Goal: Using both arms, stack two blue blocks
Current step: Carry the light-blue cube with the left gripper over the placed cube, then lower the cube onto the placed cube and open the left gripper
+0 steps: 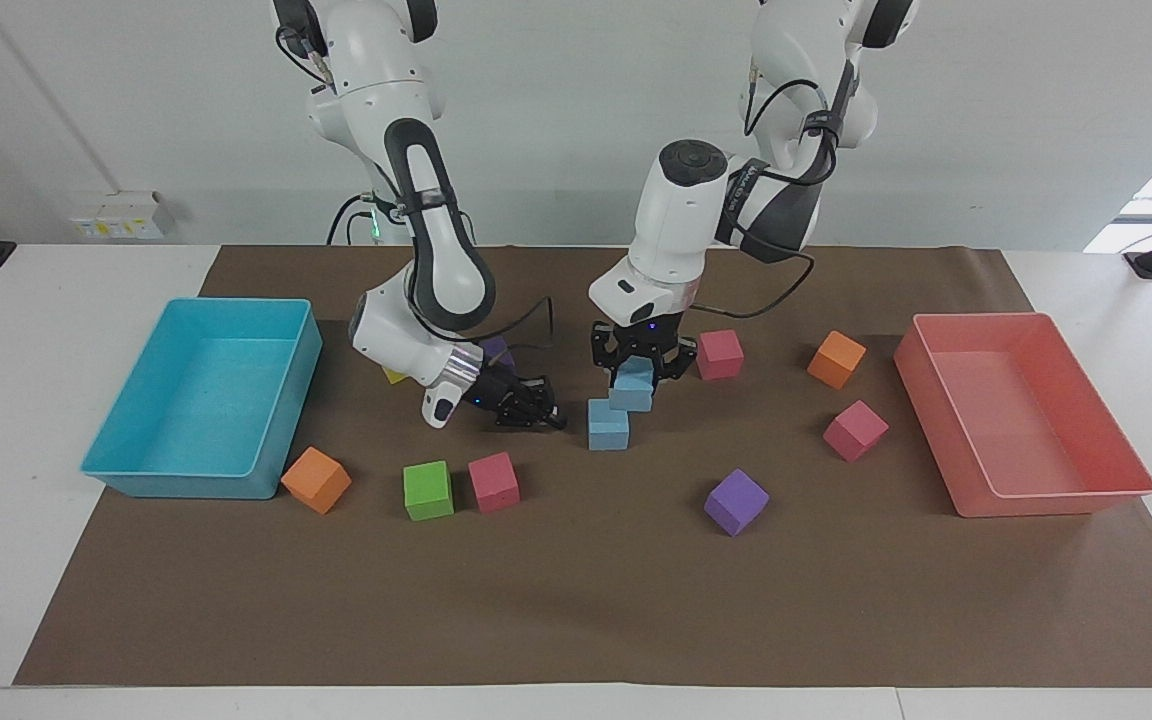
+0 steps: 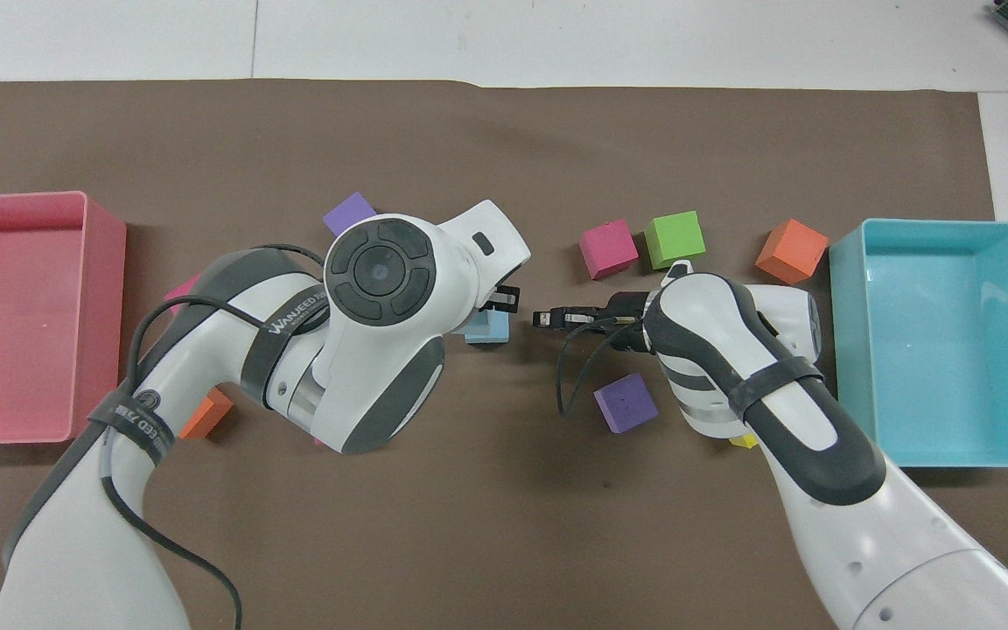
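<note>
I will release my left gripper's blue block on top of the blue block (image 2: 489, 316) lying on the brown mat.
One blue block (image 1: 608, 428) rests on the brown mat mid-table; in the overhead view only its edge (image 2: 493, 331) shows past the left arm's wrist. My left gripper (image 1: 636, 372) is shut on the second blue block (image 1: 633, 390), held just over the resting one and offset toward the left arm's end. Whether the two blocks touch I cannot tell. My right gripper (image 1: 539, 412) (image 2: 543, 318) waits low over the mat beside the resting block, toward the right arm's end, shut and empty.
A turquoise tray (image 1: 136, 475) stands at the right arm's end and a pink tray (image 1: 1056, 505) at the left arm's end. Loose cubes lie around: pink (image 1: 718, 354), orange (image 1: 836, 358), pink (image 1: 855, 430), purple (image 1: 736, 502), green (image 1: 428, 490), pink (image 1: 493, 482), orange (image 1: 316, 480).
</note>
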